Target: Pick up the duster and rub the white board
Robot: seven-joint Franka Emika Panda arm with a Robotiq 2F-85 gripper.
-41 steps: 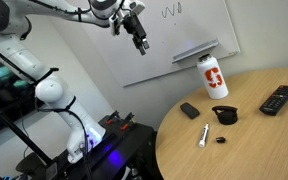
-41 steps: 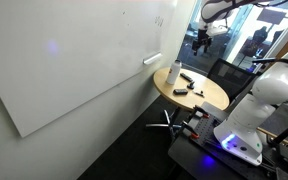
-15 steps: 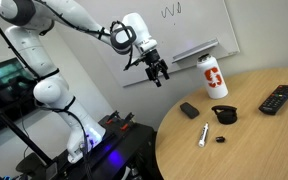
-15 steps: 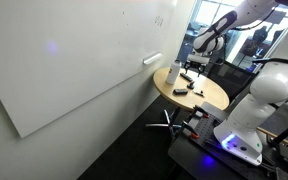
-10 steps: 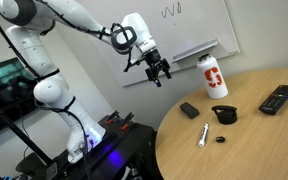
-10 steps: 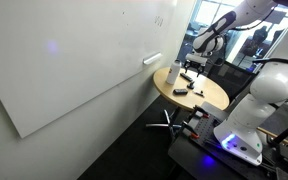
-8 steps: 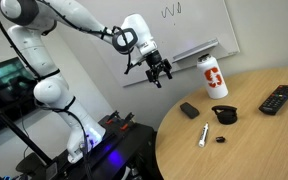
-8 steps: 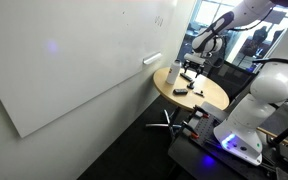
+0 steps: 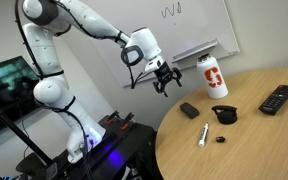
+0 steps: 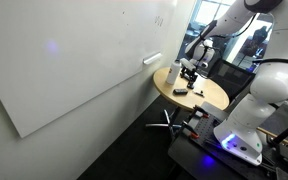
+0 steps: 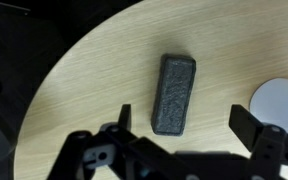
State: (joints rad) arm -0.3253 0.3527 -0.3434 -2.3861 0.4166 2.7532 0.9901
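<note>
The gripper should next go down to the duster's middle [image 9: 189, 110] [image 11: 172, 98] and close there, its fingers against the long sides of the duster.
The duster [image 9: 189, 110] is a small flat black block lying on the round wooden table [image 9: 254, 140]; it also shows in the other exterior view [image 10: 181, 91]. In the wrist view the duster [image 11: 174, 93] lies lengthwise just ahead of my jaws. My gripper [image 9: 166, 86] hangs open and empty above and a little to the side of it, also in an exterior view [image 10: 187, 72] and in the wrist view [image 11: 184, 125]. The white board [image 9: 174, 35] stands behind the table, a dark squiggle near its top; it fills the wall in an exterior view [image 10: 74, 50].
On the table stand a white bottle with red print [image 9: 213, 77], a black remote [image 9: 278, 99], a round black lump [image 9: 224, 115], a white marker [image 9: 203, 134] and a small black cap [image 9: 222, 140]. The white bottle stands beside the duster. Equipment stands under the table edge.
My gripper has moved down and toward the table, from in front of the board to just above the duster. The objects on the table have not moved.
</note>
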